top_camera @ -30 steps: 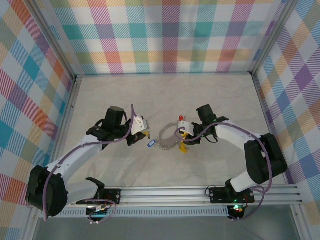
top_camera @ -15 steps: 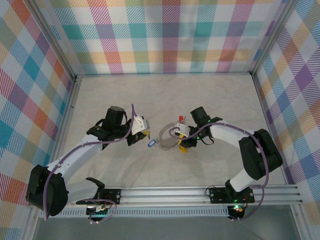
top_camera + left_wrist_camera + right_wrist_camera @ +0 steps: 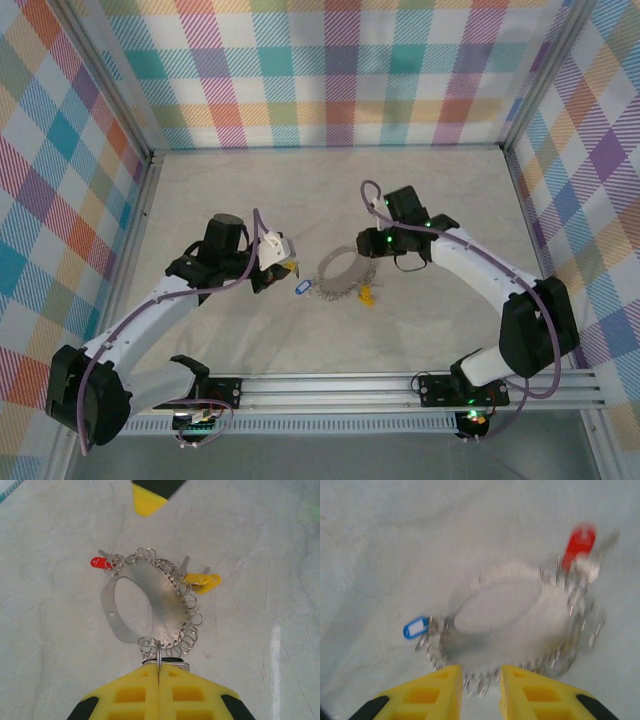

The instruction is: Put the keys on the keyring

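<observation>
My left gripper needs to let go of the key's small split ring on the bare table [image 3: 266, 293] beyond the blue tag from the keyring.
The keyring [image 3: 165, 610] is a flat silver plate with an oval hole and several small rings along its edge; it lies mid-table [image 3: 340, 278]. Keys with a red tag [image 3: 100, 562] and a yellow tag [image 3: 204, 582] hang on it. A blue tag [image 3: 300, 288] lies at its left end. My left gripper [image 3: 159, 669] is shut on the ring of a separate black-tagged key, held clear of the plate. My right gripper [image 3: 481, 680] hovers open over the blurred keyring [image 3: 515, 615], nothing pinched. Its yellow fingertip [image 3: 147, 502] shows beyond the plate.
The pale table [image 3: 330, 190] stretches bare behind the keyring up to checkered walls. A metal rail [image 3: 380, 385] with both arm bases runs along the near edge. The right wrist [image 3: 400, 235] sits over the keyring's far right side.
My right gripper has lifted off the keyring's right edge by the yellow-tagged key and swung back. The left gripper and keyring have stayed put.
</observation>
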